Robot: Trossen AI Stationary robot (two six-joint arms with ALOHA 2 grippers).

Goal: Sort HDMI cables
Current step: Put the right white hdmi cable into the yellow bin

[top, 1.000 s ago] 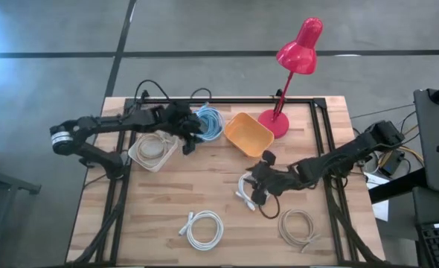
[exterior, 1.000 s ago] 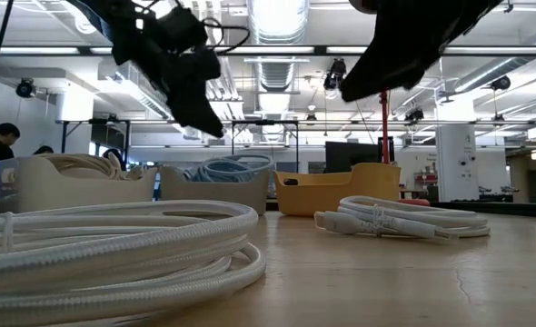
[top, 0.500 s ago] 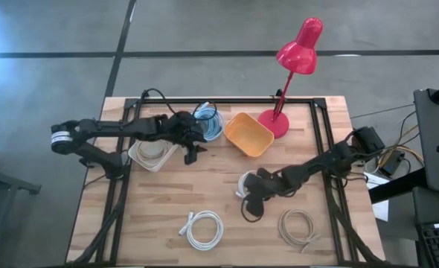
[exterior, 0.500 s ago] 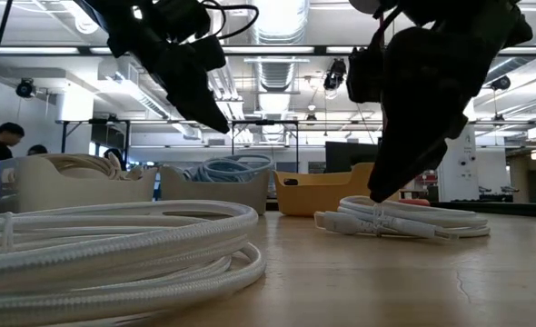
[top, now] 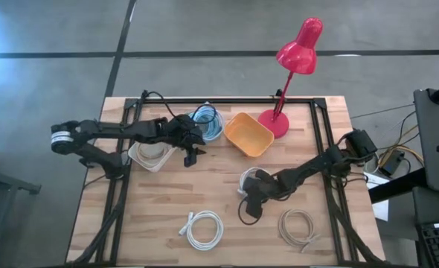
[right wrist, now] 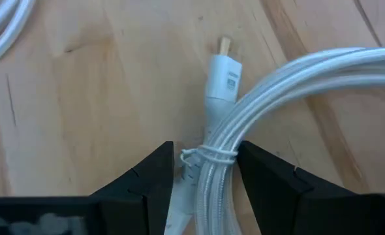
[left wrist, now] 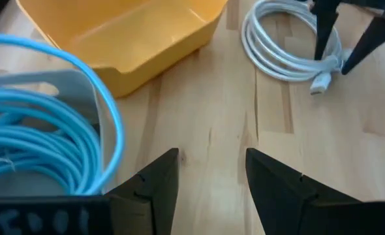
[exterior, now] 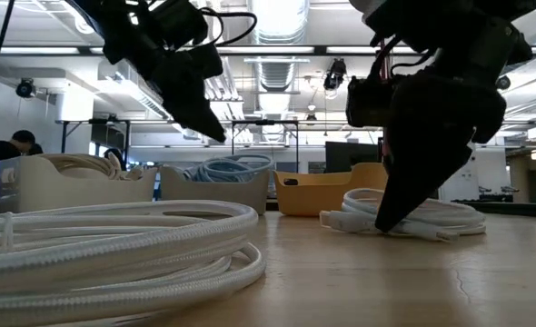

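Observation:
Next, my left gripper grabs the looped strands (top: 206, 214) of the white coil that lies near the front edge of the table.
A white cable coil (top: 248, 181) lies flat on the table right of centre. My right gripper (top: 249, 206) is open and low over the coil's near-left part. Its fingers stand on either side of the tied strands (right wrist: 212, 171), by a plug (right wrist: 224, 73). It also shows in the low view (exterior: 402, 216). My left gripper (top: 192, 152) is open and empty, above the table beside the bin of light blue coils (top: 208, 123). Tan coils lie in a white bin (top: 152, 151). A second white coil (top: 204, 228) and a tan coil (top: 297, 225) lie near the front edge. My right gripper comes from above, slanting down, with one open finger (right wrist: 147, 183) on each side of the white coil's tied strands, and the coil lies on the table. I cannot tell whether the fingers touch it.
An empty yellow bin (top: 249, 134) stands at the back centre, with a red desk lamp (top: 290, 67) to its right. The black frame rails (top: 320, 149) run along the table's sides. Bare wood lies between the bins and the front coils.
My right gripper has come down and a little toward the near-left, from above the white coil to table height around its tied part. My left gripper has moved from the blue-coil bin a little toward the near edge, staying open.

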